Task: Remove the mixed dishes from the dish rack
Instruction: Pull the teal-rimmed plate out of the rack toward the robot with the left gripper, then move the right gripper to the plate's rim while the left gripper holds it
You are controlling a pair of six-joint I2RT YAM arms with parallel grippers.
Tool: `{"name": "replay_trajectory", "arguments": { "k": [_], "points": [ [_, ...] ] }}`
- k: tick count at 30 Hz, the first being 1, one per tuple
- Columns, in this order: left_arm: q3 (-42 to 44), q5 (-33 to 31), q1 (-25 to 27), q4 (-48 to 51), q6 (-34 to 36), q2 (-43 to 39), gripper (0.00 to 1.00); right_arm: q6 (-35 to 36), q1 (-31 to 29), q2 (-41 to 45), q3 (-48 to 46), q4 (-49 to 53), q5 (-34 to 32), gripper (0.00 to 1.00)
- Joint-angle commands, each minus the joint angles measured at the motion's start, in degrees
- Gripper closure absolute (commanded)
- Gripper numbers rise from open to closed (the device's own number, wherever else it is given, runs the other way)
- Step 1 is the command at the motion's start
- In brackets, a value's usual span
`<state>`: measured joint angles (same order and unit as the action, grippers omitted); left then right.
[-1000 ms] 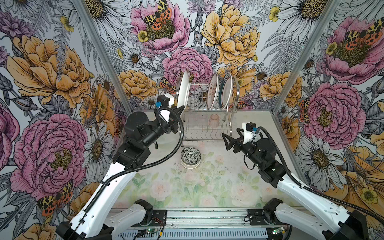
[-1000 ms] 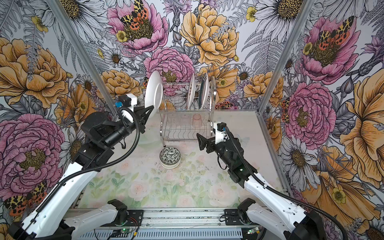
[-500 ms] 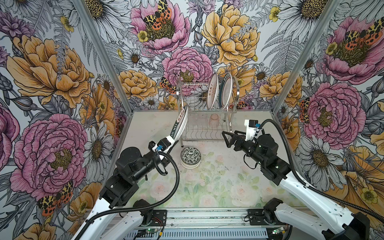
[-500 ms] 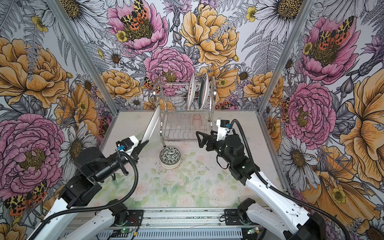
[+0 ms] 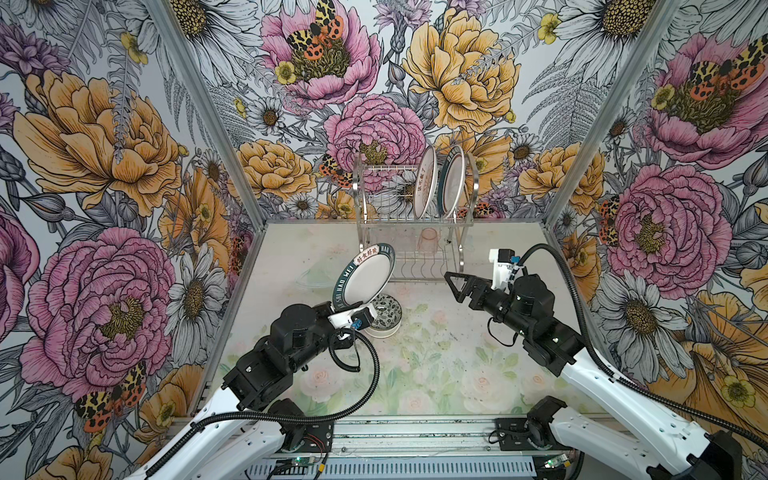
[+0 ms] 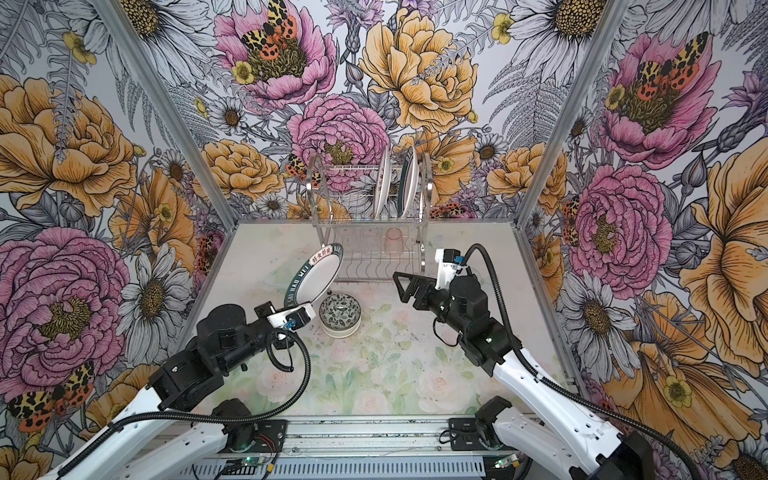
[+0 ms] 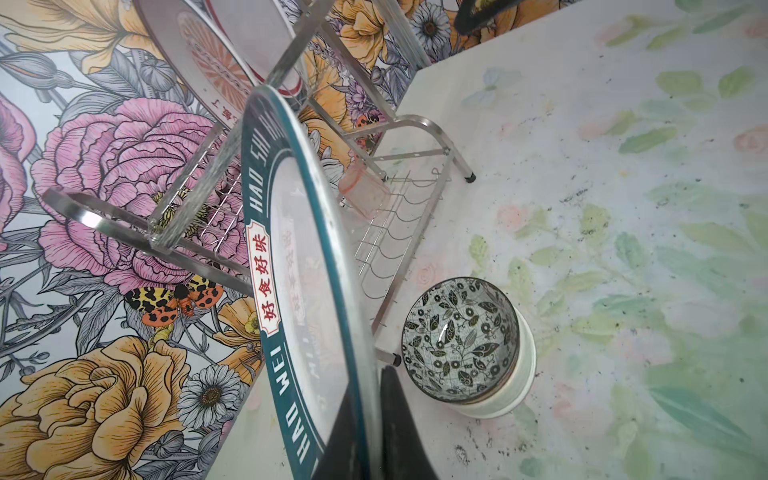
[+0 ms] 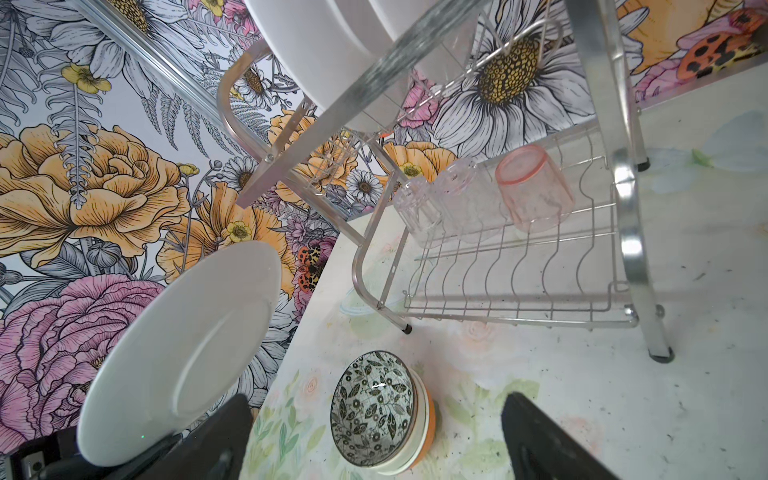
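The robot's right gripper should next grab the teal-rimmed plate held in the left gripper, closing on the plate's rim (image 5: 392,269) nearest the right gripper.
The chrome dish rack (image 5: 411,220) (image 6: 370,222) stands at the back of the table. Two plates stand on edge in its upper tier, an orange sunburst plate (image 5: 424,183) and a teal-rimmed plate (image 5: 453,183). On the lower tier lie a pinkish cup (image 5: 428,240) (image 8: 534,191) and two clear cups (image 8: 415,212). My left gripper (image 5: 338,305) (image 7: 370,440) is shut on the lower rim of a third teal-rimmed plate (image 5: 365,276) (image 6: 313,276), held tilted above the table at the rack's front left. My right gripper (image 5: 453,282) (image 8: 376,398) hangs open and empty at the rack's front right.
A stack of bowls (image 5: 384,318) (image 6: 340,313) (image 7: 461,336), leaf-patterned one on top, sits on the table just in front of the rack, beside the held plate. A faint printed pattern (image 5: 313,276) lies left of the rack. Flowered walls close in three sides.
My left arm has swung down from the rack's top to low in front of it, carrying the teal-rimmed plate, whose face now shows. The right gripper has barely moved.
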<state>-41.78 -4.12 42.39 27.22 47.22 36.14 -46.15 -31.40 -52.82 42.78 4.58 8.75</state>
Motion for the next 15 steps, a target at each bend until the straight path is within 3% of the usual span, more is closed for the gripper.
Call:
{"name": "replay_trajectory", "arguments": {
  "k": [1, 8, 15],
  "points": [
    [0.62, -6.23, 2.56, -3.88, 8.13, 0.62, 1.00, -1.95, 0.28, -2.58, 4.28, 1.67, 4.99, 0.04],
    [3.99, -15.12, 10.22, -9.05, 17.75, 4.12, 1.00, -4.56, 0.11, -8.55, 8.37, 1.83, 10.76, 0.07],
    [6.82, -18.70, 14.41, -16.76, 25.30, 8.72, 1.00, -6.33, -1.18, -15.35, 10.93, 3.65, 12.87, 0.24]
  ]
}}
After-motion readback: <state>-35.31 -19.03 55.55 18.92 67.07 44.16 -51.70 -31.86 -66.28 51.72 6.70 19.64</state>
